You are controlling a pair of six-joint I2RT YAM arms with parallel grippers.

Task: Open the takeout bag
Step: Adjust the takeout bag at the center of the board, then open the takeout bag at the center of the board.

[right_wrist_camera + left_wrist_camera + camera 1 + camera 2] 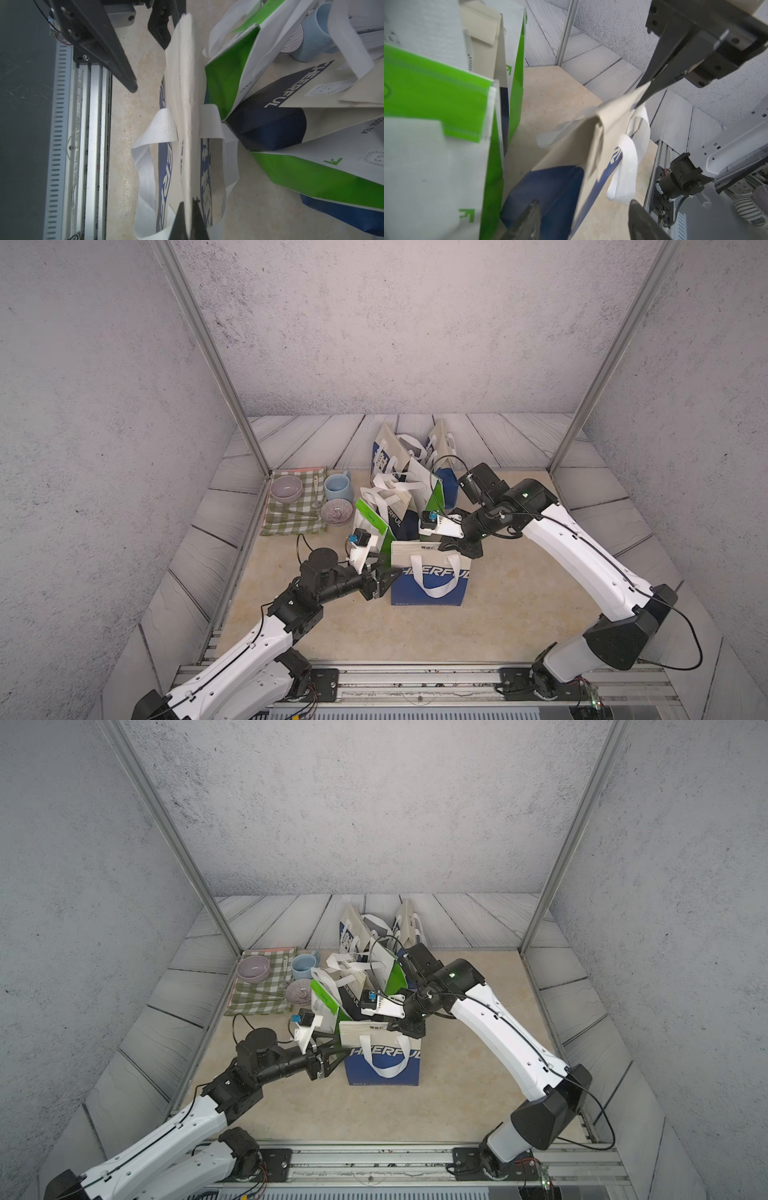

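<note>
My right gripper is pinching both panels of the bag's top edge together, so my left gripper needs to hold the side of the bag while my right gripper takes one panel point(411, 548).
The takeout bag point(430, 576) point(382, 1060) stands at the front, cream above and blue below, with white handles and its top edge pressed flat. My right gripper point(446, 545) point(392, 1026) point(189, 201) is shut on the right end of that top edge point(185, 93). My left gripper point(388, 568) point(338, 1048) point(584, 204) is open at the bag's left end. Its fingers stand wide apart, one on either side of the bag's side edge point(600, 145). The left wrist view shows the right gripper point(645, 93) pinching the far corner.
Green-and-white bags point(372, 522) and more blue-and-cream bags point(390, 452) crowd close behind the front bag. At the back left lies a checked cloth point(291, 518) with a purple bowl point(286, 488). A blue mug point(336, 486) and a patterned bowl point(336, 512) stand at its edge.
</note>
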